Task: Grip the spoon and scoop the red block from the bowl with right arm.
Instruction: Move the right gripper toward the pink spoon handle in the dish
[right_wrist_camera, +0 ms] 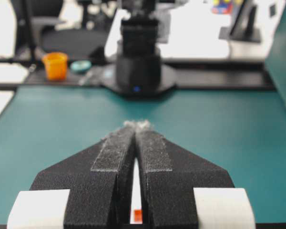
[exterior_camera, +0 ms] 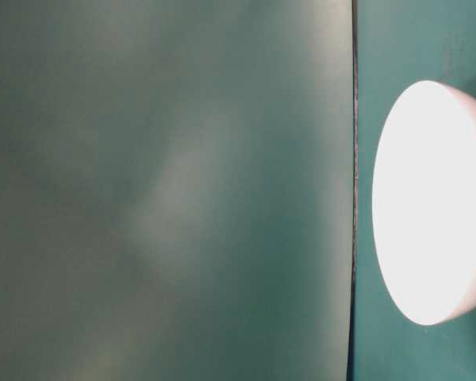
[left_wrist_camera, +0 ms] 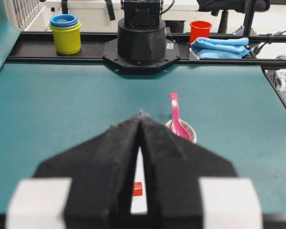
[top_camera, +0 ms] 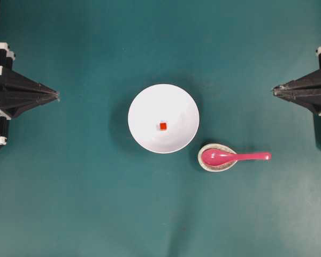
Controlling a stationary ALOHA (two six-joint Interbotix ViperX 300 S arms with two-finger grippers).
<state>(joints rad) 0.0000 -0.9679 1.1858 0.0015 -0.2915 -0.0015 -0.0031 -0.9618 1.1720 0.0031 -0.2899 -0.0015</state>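
Note:
The middle of the handle point(top_camera: 250, 156) of the magenta spoon, just past the edge of the speckled cream spoon rest, will be gripped by my right gripper.
The white bowl point(top_camera: 163, 118) stands at the table's middle with the tiny red block point(top_camera: 163, 126) inside it. The magenta spoon point(top_camera: 232, 157) lies to its lower right, scoop in a speckled cream spoon rest point(top_camera: 216, 158), handle pointing right. My left gripper point(top_camera: 57, 96) is shut and empty at the far left edge. My right gripper point(top_camera: 274, 90) is shut and empty at the far right edge, well above the spoon's handle. In the left wrist view the spoon point(left_wrist_camera: 175, 117) and block point(left_wrist_camera: 137, 189) show past my shut gripper point(left_wrist_camera: 141, 114). In the right wrist view the block point(right_wrist_camera: 137, 215) shows behind my shut gripper point(right_wrist_camera: 136, 125).
The table-level view shows the bowl's side point(exterior_camera: 432, 202) against teal cloth. Beyond the table's far edge stand stacked cups point(left_wrist_camera: 66, 33), a red cup point(left_wrist_camera: 200, 30) and a blue cloth point(left_wrist_camera: 220, 47). An orange cup point(right_wrist_camera: 55, 65) stands off the other end.

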